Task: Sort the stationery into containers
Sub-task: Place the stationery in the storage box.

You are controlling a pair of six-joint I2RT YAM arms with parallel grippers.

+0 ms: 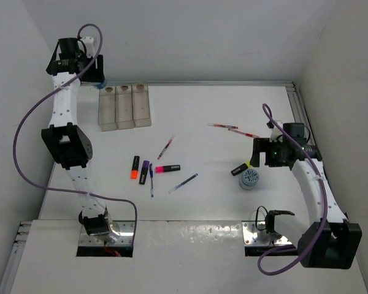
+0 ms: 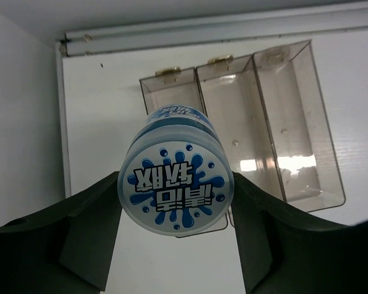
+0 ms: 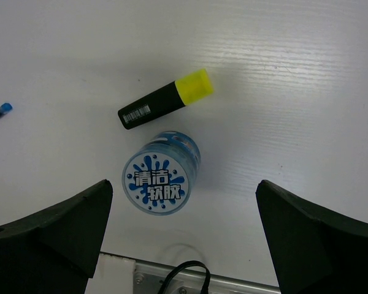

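I should release the patterned tub, now held too high above the tray, from my left gripper midway along the tan tray's slot [image 1: 110, 107] [image 2: 183, 133] nearest the tray's left side.
My left gripper [image 2: 175, 205] is shut on a round blue-and-white patterned disc tub [image 2: 175, 184], held above the far end of the left slot of the tan three-slot tray [image 2: 297, 122]. In the top view this gripper [image 1: 98, 78] is at the back left, above the tray [image 1: 124, 107]. My right gripper [image 3: 184, 205] is open and empty above a second patterned tub [image 3: 162, 180] that stands on the table. A yellow-capped highlighter [image 3: 165, 99] lies just beyond it. In the top view the right gripper [image 1: 258, 153] is over that tub [image 1: 249, 179].
Orange [image 1: 135, 167], purple [image 1: 144, 172] and pink [image 1: 167, 168] highlighters lie mid-table with two blue pens [image 1: 183, 183] and a red pen [image 1: 165, 147]. Two more red pens [image 1: 233, 129] lie at the back right. White walls enclose the table. A metal rail runs along its back edge.
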